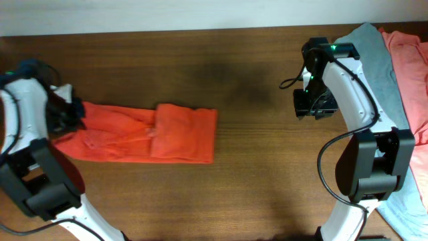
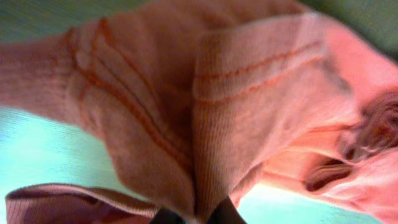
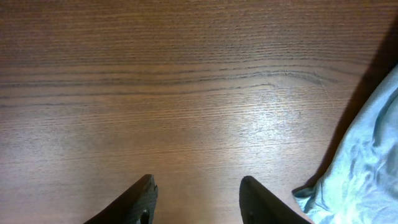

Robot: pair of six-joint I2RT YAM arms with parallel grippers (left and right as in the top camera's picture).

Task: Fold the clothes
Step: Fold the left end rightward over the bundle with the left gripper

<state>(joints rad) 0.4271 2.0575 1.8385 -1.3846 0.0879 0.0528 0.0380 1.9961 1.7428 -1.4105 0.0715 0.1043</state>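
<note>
My left gripper is to let go of the ribbed hem on top of the T-shirt's thick folded end [image 1: 176,128], toward the middle of the table.
An orange-red T-shirt [image 1: 154,132] lies as a long, partly folded strip on the left half of the table. My left gripper [image 1: 67,114] is at its left end, shut on a pinch of the ribbed hem [image 2: 205,149], which fills the left wrist view. Grey [image 1: 378,60] and salmon-pink [image 1: 409,67] clothes lie piled at the right edge. My right gripper [image 3: 198,193] hangs open over bare wood, left of that pile, holding nothing. A light blue-grey cloth edge [image 3: 357,174] shows at its right.
The wooden table [image 1: 254,167] runs across the whole view. A pale blue garment [image 1: 411,201] hangs at the right front corner beside the right arm's base [image 1: 371,167].
</note>
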